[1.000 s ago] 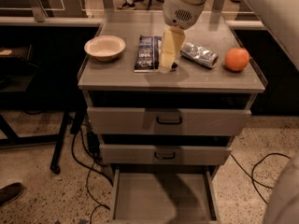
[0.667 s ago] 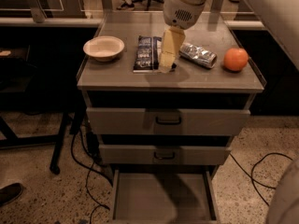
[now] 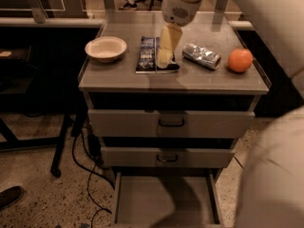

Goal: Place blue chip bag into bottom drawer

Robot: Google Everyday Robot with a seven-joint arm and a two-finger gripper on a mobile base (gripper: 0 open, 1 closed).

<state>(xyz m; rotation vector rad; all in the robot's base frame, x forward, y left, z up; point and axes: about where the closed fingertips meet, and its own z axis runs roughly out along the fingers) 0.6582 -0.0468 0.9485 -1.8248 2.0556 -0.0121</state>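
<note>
The middle (image 3: 156,53) of the blue chip bag, between the cream bowl and the silver can, will be gripped by my gripper.
The blue chip bag (image 3: 146,54) lies flat on the cabinet top, between the bowl and the silver can. My gripper (image 3: 165,63) hangs down at a tilt from the arm and its tip is on or just above the bag's right side. The bottom drawer (image 3: 164,201) is pulled out at the foot of the cabinet, and its plain grey floor is bare. The arm's shadow falls across it.
A cream bowl (image 3: 106,48) sits at the left of the cabinet top (image 3: 199,82). A silver can and an orange (image 3: 240,60) lie to the right. The two upper drawers (image 3: 171,123) are closed. Cables lie on the floor at the left, and my arm fills the right side of the view.
My gripper has shifted slightly to the left over the bag. The bag, bowl, can and orange have not moved.
</note>
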